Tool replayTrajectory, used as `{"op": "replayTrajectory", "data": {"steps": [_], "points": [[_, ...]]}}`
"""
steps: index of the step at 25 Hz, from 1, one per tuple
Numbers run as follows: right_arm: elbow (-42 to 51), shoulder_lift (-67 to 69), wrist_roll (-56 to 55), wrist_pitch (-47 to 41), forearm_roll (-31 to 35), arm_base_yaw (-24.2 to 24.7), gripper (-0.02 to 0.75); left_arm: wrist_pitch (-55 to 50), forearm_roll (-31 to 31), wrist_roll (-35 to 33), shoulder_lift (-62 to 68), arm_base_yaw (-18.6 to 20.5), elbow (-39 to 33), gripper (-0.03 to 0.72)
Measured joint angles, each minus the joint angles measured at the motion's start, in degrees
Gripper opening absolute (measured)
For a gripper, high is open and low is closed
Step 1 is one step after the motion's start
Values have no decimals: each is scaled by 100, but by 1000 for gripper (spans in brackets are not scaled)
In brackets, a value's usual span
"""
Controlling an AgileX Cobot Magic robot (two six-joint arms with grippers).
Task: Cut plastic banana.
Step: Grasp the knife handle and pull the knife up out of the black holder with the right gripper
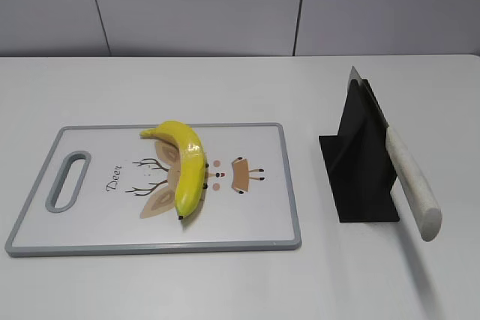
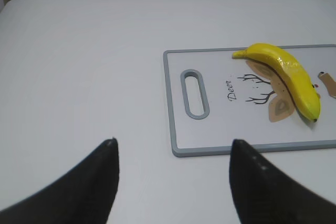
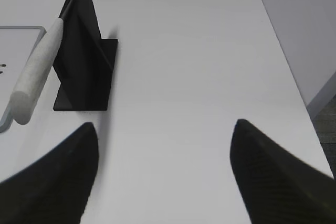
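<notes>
The robot's right gripper should next move to the middle of the white handle [image 1: 410, 175] [image 3: 39, 68] of the knife in the black stand and close there.
The plastic banana [image 1: 186, 166] is yellow and curved and lies whole on the white cutting board [image 1: 255, 215]. It also shows in the left wrist view [image 2: 287, 74]. A knife with a white handle [image 1: 412, 181] leans in a black stand [image 1: 361, 162]; both also show in the right wrist view, the handle [image 3: 35, 74] and the stand [image 3: 86, 72]. My left gripper [image 2: 173, 148] is open and empty, over bare table left of and in front of the board. My right gripper [image 3: 165, 129] is open and empty, right of and in front of the stand. Neither gripper shows in the exterior view.
The cutting board has a grey rim, a handle slot [image 1: 69, 180] at its left end and a deer drawing under the banana. The table's right edge [image 3: 294, 77] drops off beside my right gripper. A grey panelled wall stands behind the table.
</notes>
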State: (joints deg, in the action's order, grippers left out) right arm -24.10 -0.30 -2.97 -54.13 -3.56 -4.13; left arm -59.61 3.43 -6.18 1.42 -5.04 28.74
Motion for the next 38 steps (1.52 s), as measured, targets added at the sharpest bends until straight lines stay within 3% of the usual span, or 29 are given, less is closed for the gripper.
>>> {"op": "replayTrajectory", "data": {"steps": [9, 31, 38], "points": [[0, 0, 0, 0, 0, 0, 592, 0, 0, 0, 0, 0, 0, 597], [0, -5, 0, 5, -5, 0, 592, 0, 0, 0, 0, 0, 0, 587], [-587, 1246, 0, -342, -5, 0, 547, 0, 0, 0, 0, 0, 0, 582]]}}
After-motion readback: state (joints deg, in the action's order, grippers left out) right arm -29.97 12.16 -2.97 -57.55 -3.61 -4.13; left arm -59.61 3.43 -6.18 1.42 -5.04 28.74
